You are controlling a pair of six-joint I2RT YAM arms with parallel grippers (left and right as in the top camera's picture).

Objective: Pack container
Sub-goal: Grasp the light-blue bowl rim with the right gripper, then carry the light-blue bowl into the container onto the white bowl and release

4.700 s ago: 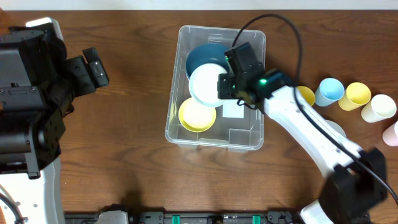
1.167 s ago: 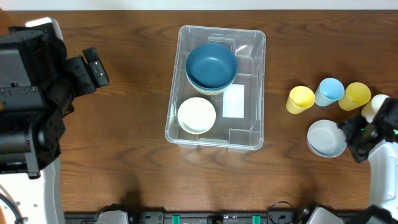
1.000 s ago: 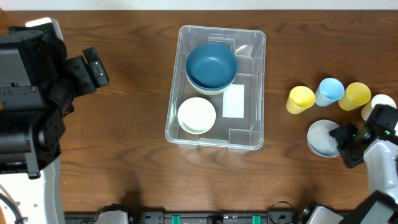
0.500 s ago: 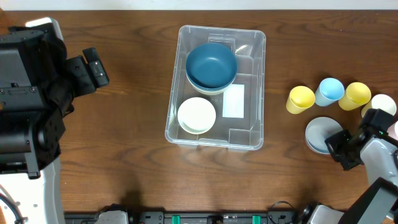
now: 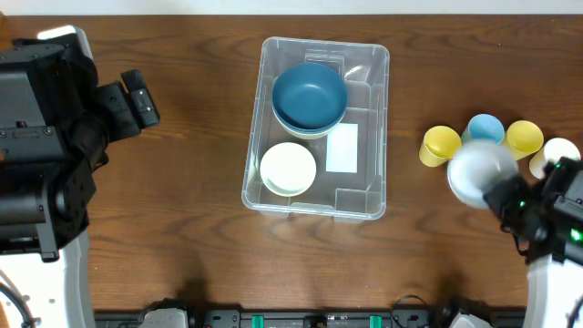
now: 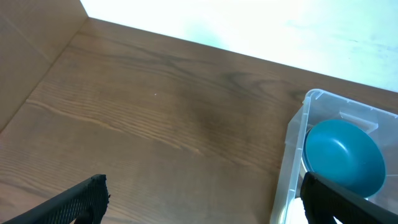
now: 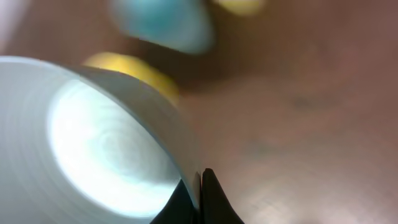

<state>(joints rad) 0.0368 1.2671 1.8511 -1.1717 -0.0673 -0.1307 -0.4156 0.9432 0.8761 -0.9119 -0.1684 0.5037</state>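
My right gripper should release the pale grey bowl inside the cream bowl [image 5: 287, 169] in the clear container. The grey bowl is still held lifted.
The clear container [image 5: 373, 128] stands at the table's middle, with a blue bowl [image 5: 310, 95], a cream bowl [image 5: 288, 168] and its white label [image 5: 342, 148] inside. Its corner and the blue bowl [image 6: 342, 157] show in the left wrist view. My right gripper [image 5: 506, 196] is shut on the rim of a pale grey bowl [image 5: 474, 171] and holds it lifted at the right, blurred; the fingers [image 7: 199, 186] pinch the bowl's rim [image 7: 106, 143]. My left gripper [image 6: 199, 199] is open and empty over bare table, left of the container.
Cups stand in a row at the right: yellow [image 5: 441, 144], blue [image 5: 485, 128], yellow [image 5: 525, 138] and cream [image 5: 554, 153]. The left arm's bulk [image 5: 46, 137] fills the left side.
My right gripper left the container, went to the right side, closed on the grey bowl and has lifted it off the table toward the cups. The left arm has not moved.
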